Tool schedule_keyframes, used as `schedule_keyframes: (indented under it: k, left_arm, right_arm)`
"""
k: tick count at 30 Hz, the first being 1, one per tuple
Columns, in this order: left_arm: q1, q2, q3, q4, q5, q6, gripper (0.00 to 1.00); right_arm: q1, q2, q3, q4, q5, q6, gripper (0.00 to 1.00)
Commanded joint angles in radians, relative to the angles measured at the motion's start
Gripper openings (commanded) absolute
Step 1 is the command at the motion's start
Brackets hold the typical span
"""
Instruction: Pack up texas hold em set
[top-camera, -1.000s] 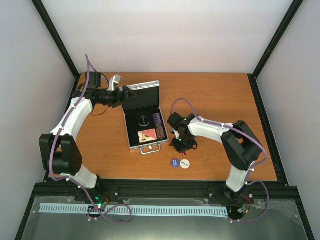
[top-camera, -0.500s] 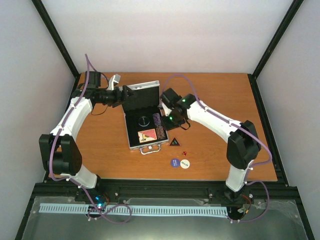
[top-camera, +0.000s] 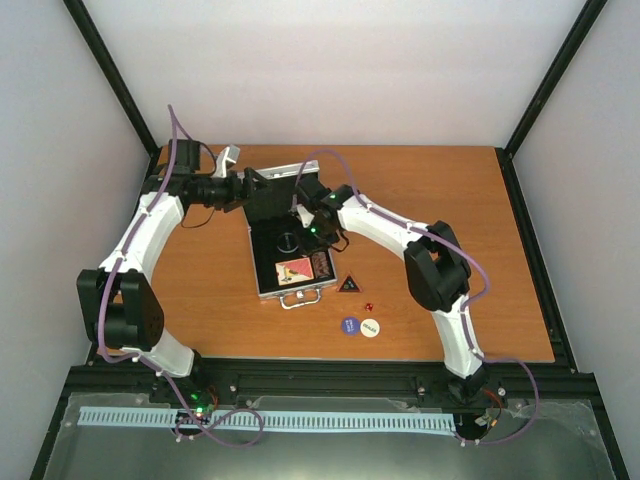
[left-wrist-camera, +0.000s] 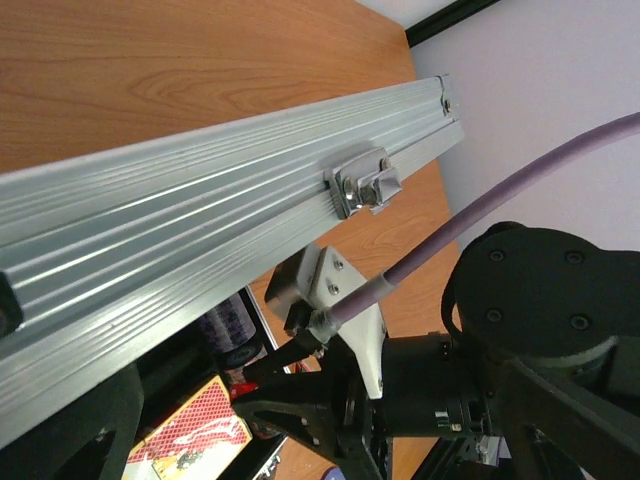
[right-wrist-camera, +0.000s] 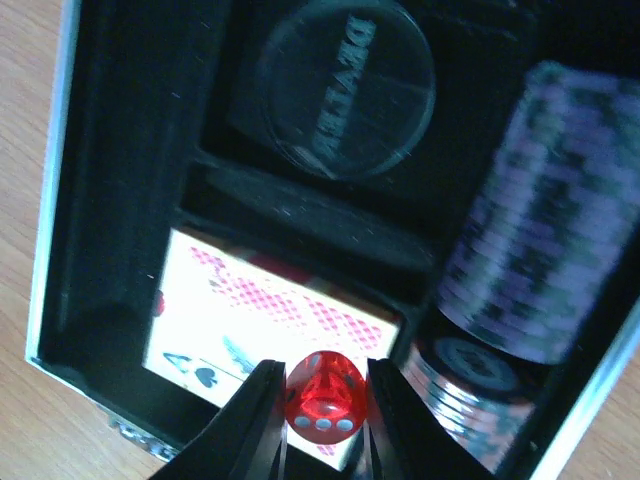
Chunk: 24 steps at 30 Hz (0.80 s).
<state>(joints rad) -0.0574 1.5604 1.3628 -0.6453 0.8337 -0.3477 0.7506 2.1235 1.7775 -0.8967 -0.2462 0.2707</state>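
Note:
I should use my right gripper to put the red die down in the narrow slot (top-camera: 295, 255) (right-wrist-camera: 326, 243) between the dealer disc and the card box. The red die is now over the open case.
The silver case (top-camera: 262, 275) lies open at the table's middle, and its lid (top-camera: 283, 188) stands up. My left gripper (top-camera: 250, 190) is open at the lid's left edge; the ribbed lid (left-wrist-camera: 180, 230) and its latch (left-wrist-camera: 362, 182) fill the left wrist view. My right gripper (top-camera: 300, 224) hovers over the open case, shut on a red die (right-wrist-camera: 325, 393). Below it lie the pink-orange card box (right-wrist-camera: 250, 315), a clear dealer disc (right-wrist-camera: 345, 85) and a dark chip stack (right-wrist-camera: 525, 260). The black triangle (top-camera: 348, 284), another red die (top-camera: 368, 306), a blue disc (top-camera: 349, 325) and a white disc (top-camera: 370, 327) lie on the table.
The loose pieces sit to the right of the case handle (top-camera: 300, 299), towards the near edge. Black frame posts (top-camera: 110, 75) stand at the back corners. The right arm (top-camera: 400, 228) stretches across the table behind the loose pieces.
My right gripper rose from the table beside the triangle and swung left over the open case, carrying a red die. The left gripper stays at the lid.

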Motion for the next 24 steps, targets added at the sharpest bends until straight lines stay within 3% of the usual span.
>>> schedule_keyframes:
  k: [1,24]
  left_arm:
    - [-0.002,-0.010,0.045,0.018,0.002,0.006,1.00]
    - [-0.001,-0.034,0.016,0.031,0.017,-0.005,1.00]
  right_arm:
    - [0.025,0.017,0.082,0.044,-0.014,0.011,0.14]
    - [0.090,0.093,0.015,0.165,0.297,0.077,0.12]
